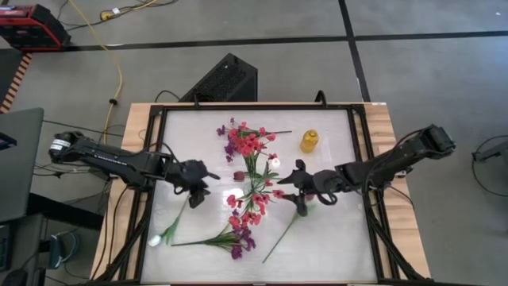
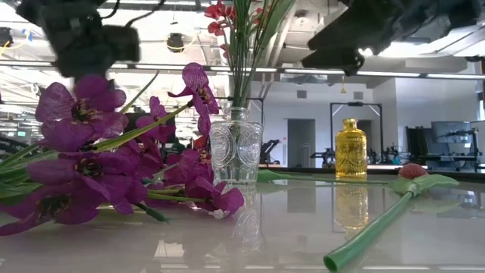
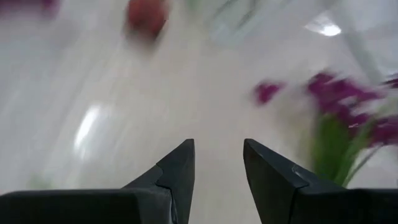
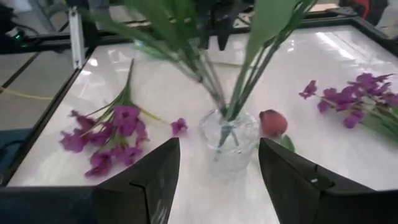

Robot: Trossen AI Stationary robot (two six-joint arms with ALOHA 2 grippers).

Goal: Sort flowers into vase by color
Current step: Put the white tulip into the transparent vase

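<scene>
I will close my left gripper on the thin green stem (image 1: pixel 177 217) of the whitish bud, just below its leaf.
A clear glass vase (image 4: pixel 229 146) stands mid-table and holds several green stalks with red-pink flowers (image 1: pixel 244 144). My right gripper (image 4: pixel 214 180) hangs open just to its right, facing it and touching nothing. Left of the vase, my left gripper (image 1: pixel 205 184) is open above bare table. A maroon tulip bud (image 4: pixel 272 122) lies on the table beside the vase. Purple flowers (image 1: pixel 238 238) lie near the front edge, and more purple ones (image 4: pixel 360 99) at the far side. A tulip stem (image 2: pixel 379 227) lies at the near right, and a whitish bud (image 1: pixel 155 239) at the near left.
A yellow vase (image 1: pixel 309 141) stands at the far right of the white tabletop. A black frame (image 1: pixel 151 159) runs around the table. Bare tabletop shows between the flowers.
</scene>
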